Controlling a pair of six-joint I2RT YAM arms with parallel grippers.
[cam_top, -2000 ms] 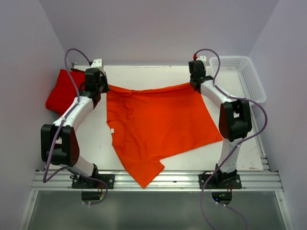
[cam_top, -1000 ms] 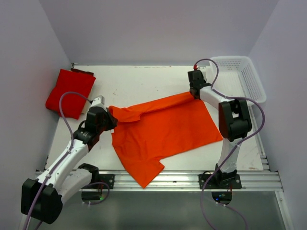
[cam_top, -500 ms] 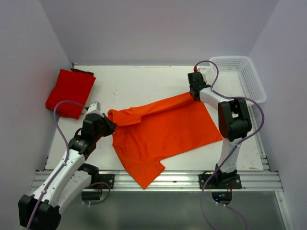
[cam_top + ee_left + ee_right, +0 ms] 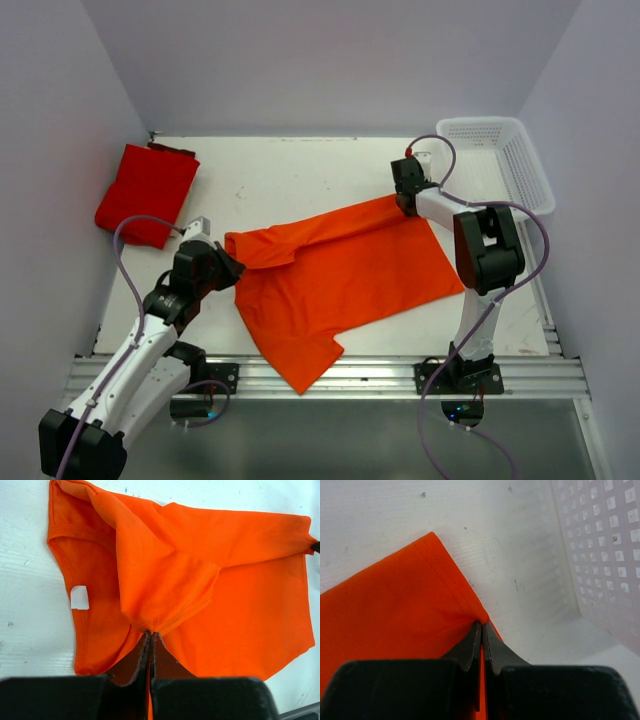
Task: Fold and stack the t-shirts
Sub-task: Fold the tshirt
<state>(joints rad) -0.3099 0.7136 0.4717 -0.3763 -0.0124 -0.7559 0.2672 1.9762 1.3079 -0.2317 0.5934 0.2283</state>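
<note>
The orange t-shirt is lying at a slant with its near sleeve over the metal bar, so I should press down on the t-shirt's folded shoulder (image 4: 246,247) with my closed left gripper and slide the t-shirt square.
The bright orange t-shirt (image 4: 340,275) lies spread across the middle of the table, its far edge folded over toward the near side. My left gripper (image 4: 232,262) is shut on the shirt's left folded part; the left wrist view shows cloth (image 4: 165,575) pinched at my fingertips (image 4: 150,632). My right gripper (image 4: 402,203) is shut on the shirt's far right corner; the right wrist view shows the hemmed corner (image 4: 420,605) held at the tips (image 4: 482,625). The deeper red t-shirt (image 4: 146,193) lies folded at the far left.
A white plastic mesh basket (image 4: 500,160) stands at the far right, its wall close to my right gripper in the right wrist view (image 4: 600,545). A white label (image 4: 79,598) shows inside the shirt's collar. Walls close in on the left, back and right.
My left gripper has pulled the shirt's far left corner from the back toward the near left, folding the far edge over. The right gripper has shifted slightly nearer, still holding its corner.
</note>
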